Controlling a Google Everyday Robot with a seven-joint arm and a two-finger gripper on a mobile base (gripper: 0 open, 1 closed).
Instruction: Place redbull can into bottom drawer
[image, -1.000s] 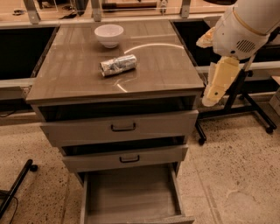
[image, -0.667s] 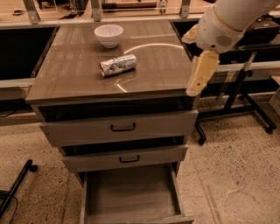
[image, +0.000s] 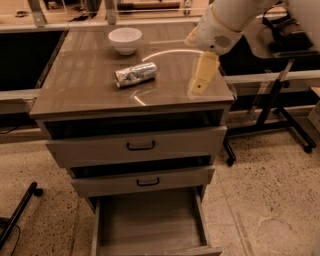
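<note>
Next, my gripper will go to the middle of the redbull can's body (image: 137, 74) and close there, between the can's two ends.
The redbull can (image: 135, 74) lies on its side near the middle of the cabinet top (image: 85, 85), silvery with dark mottled print. My gripper (image: 201, 76) hangs over the right part of the cabinet top, to the right of the can and apart from it, pointing down. The bottom drawer (image: 150, 225) is pulled out, its wooden floor bare.
A white bowl (image: 125, 39) stands at the back of the cabinet top. The two upper drawers (image: 140, 146) with dark handles are slightly out. A black wheeled stand (image: 280, 107) is at the right. A dark leg (image: 17, 215) lies on the floor at the lower left.
My arm and gripper have moved left, from beside the cabinet's right edge to over the right part of its top. The can and bowl have not moved.
</note>
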